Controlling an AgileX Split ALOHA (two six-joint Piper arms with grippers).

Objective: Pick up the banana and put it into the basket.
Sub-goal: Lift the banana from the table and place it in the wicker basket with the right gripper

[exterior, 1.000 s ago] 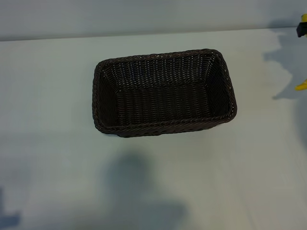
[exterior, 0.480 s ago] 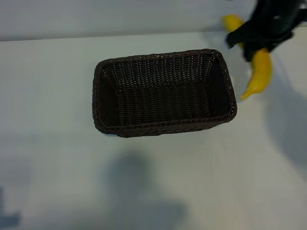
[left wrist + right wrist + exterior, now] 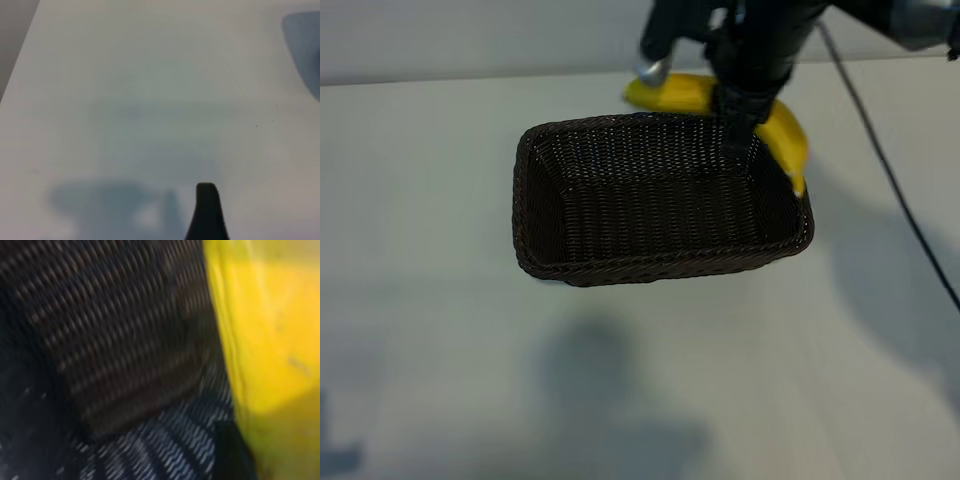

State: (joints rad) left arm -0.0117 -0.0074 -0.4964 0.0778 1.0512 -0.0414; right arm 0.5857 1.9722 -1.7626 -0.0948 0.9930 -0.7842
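I will use my right gripper to lay the banana down lengthwise on the middle of the basket's woven bottom (image 3: 667, 197).
The banana (image 3: 786, 136) hangs crosswise over the far right corner of the basket (image 3: 650, 268), above its braided rim, with the right end curving toward the near side. My right gripper (image 3: 740, 112) comes in from the far side and is shut on the banana's middle, hiding that part. In the right wrist view the banana (image 3: 270, 330) fills one side and the basket's woven inside (image 3: 110, 330) lies just beneath it. My left arm is parked out of the exterior view. One dark finger (image 3: 207, 212) of it shows over bare table, holding nothing.
The white table (image 3: 420, 330) surrounds the basket on all sides. The right arm's black cable (image 3: 895, 195) trails across the table to the right of the basket. The back edge of the table runs just behind the basket.
The right arm has carried the banana leftward from the table's far right edge to above the basket's far right corner. The basket has not moved.
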